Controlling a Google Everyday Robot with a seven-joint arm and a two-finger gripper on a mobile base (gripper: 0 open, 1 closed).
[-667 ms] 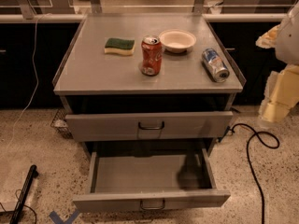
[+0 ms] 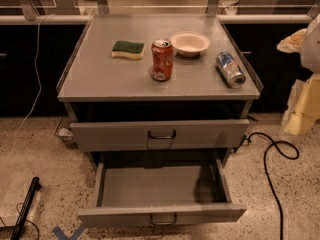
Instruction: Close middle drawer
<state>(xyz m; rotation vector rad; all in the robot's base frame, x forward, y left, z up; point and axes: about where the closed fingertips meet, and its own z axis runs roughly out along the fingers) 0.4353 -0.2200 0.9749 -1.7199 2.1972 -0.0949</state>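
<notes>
Next, my gripper moves to the middle drawer's front panel [image 2: 231,213], at its end closest to the black cable, and closes there.
The middle drawer [image 2: 160,214] is pulled far out of the grey cabinet. Its flat front panel faces me low in the view, with a small metal loop handle [image 2: 163,219]. Its inside [image 2: 155,184] is empty. The taller-fronted top drawer [image 2: 160,134] sits above it, slightly out. The lowest drawer is hidden under the open one. My gripper [image 2: 301,118] hangs at the far right edge of the view, to the right of the cabinet and higher than its top, touching nothing.
On the cabinet top [image 2: 100,79] are a green-and-yellow sponge [image 2: 128,49], an upright red can [image 2: 162,59], a white bowl [image 2: 190,43] and a lying silver-blue can [image 2: 230,69]. A black cable [image 2: 272,159] lies on the floor at right. A black bar [image 2: 26,209] lies at lower left.
The arm at the right edge has shifted very slightly rightward. The drawers and the things on top have not moved.
</notes>
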